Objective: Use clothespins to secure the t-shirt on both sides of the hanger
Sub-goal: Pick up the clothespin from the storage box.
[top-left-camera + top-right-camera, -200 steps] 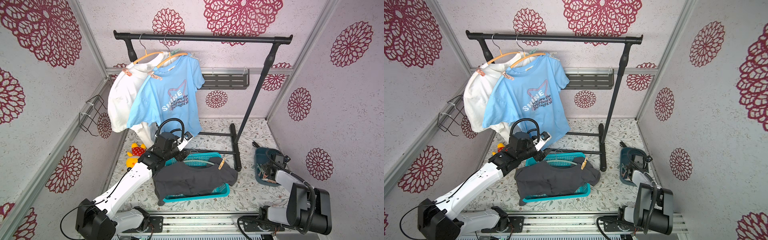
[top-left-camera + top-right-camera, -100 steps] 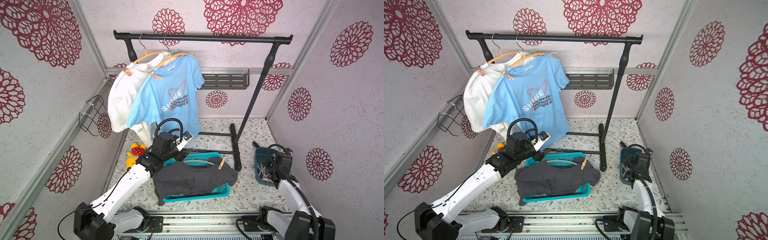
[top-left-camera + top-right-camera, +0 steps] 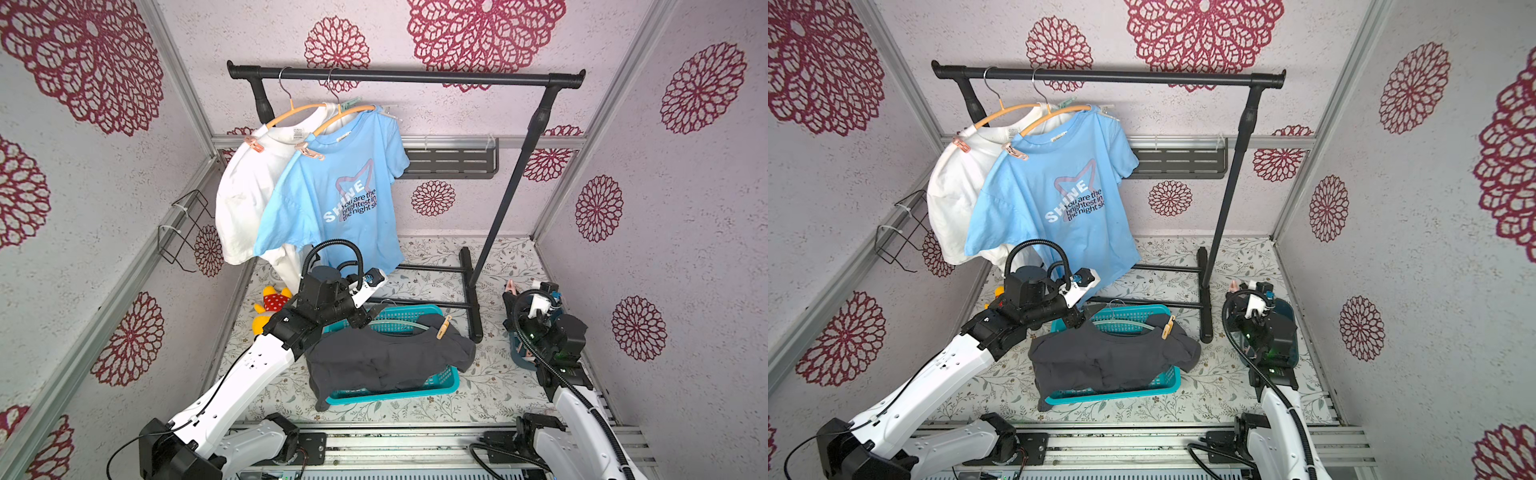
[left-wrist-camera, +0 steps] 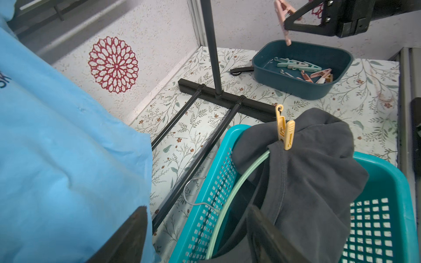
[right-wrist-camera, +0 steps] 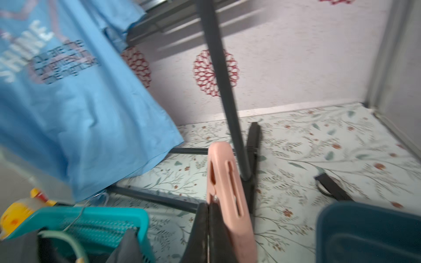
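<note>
Next, I take the pink clothespin from my right gripper with my left gripper, closing it on the clothespin's exposed end [image 4: 285, 24].
A dark grey t-shirt [image 3: 386, 361] on a mint green hanger [image 4: 239, 182] lies draped over a teal basket [image 3: 440, 386]. A yellow-orange clothespin [image 4: 284, 132] grips one shoulder of it, seen in both top views [image 3: 1168, 326]. My left gripper [image 4: 197, 209] is open above the basket's far corner, next to the hanger's wire hook, holding nothing. My right gripper [image 5: 208, 205] is shut on a pink clothespin [image 5: 225, 193] that sticks out past its fingertips. It hangs above a dark teal tray [image 4: 303, 91] of several more clothespins.
A black garment rack [image 3: 498, 232] stands behind the basket, its base bars [image 4: 227, 98] on the floor between basket and tray. A blue t-shirt [image 3: 345, 199] and a white one [image 3: 245, 195] hang pinned on it; the blue hem hangs clear behind my left wrist. A yellow plush toy [image 3: 270, 307] lies at the left.
My right arm has risen out of the tray with the pink clothespin and stretched upward. The left gripper has stayed almost where it was, closing very slightly.
</note>
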Available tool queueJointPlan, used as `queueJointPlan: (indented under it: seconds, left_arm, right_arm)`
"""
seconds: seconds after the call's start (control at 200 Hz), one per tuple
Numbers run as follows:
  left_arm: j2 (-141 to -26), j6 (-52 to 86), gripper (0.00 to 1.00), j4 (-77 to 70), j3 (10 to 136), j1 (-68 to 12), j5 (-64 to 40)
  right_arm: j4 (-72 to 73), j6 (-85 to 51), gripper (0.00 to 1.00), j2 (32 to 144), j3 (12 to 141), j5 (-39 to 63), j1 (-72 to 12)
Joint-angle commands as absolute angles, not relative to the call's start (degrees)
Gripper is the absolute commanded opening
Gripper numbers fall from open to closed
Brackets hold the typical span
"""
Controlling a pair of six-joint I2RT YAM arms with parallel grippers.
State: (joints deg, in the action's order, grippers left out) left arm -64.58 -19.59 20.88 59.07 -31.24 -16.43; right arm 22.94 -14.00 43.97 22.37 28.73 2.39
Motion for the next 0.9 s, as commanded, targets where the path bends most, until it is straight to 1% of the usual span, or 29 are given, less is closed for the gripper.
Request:
queueJointPlan:
  seconds: [0.0, 0.045, 0.145, 0.225, 0.33, 0.43, 0.505, 0.695, 0.896]
  left_arm:
    - [-63.55, -17.47, 0.7, 20.3, 59.58, -31.63, -19.88]
    - [-63.42, -16.3, 0.69, 19.32, 59.69, -32.01, -21.32]
    - [-63.05, -13.44, 0.69, 16.22, 59.99, -32.69, -24.74]
    - [-62.62, -9.05, 0.7, 13.32, 60.58, -33.13, -25.28]
    - [-62.4, -8.06, 0.7, 14.53, 62.59, -33.73, -28.07]
    - [-62.8, -11.42, 0.71, 18.32, 64.18, -35.11, -30.51]
    - [-63.79, -14.85, 0.71, 22.09, 65.77, -36.73, -30.11]
    - [-67.68, -22.47, 0.7, 29.56, 69.39, -40.96, -30.72]
    - [-70.76, -24.25, 0.7, 31.74, 71.98, -42.28, -30.97]
  right_arm:
    - [30.38, -10.04, 0.0, 42.75, 26.14, 41.6, -1.73]
    - [30.05, -8.16, 0.0, 42.31, 27.06, 43.4, -4.3]
    - [28.27, -3.94, 0.0, 41.82, 28.21, 43.5, -9.46]
    - [26.92, -1.48, 0.0, 42.18, 28.5, 42.6, -12.16]
    - [23.46, 2.69, 0.0, 43.03, 29.4, 42.98, -15.05]
    - [19.14, 7.36, 0.0, 44.39, 31.58, 43.57, -17.74]
    - [15.94, 12.26, 0.0, 45.29, 33.09, 44.32, -19.85]
    - [9.2, 23.7, 0.0, 47.5, 36.72, 39.1, -25.47]
    - [4.29, 31.67, 0.0, 50.35, 40.25, 36.11, -29.2]
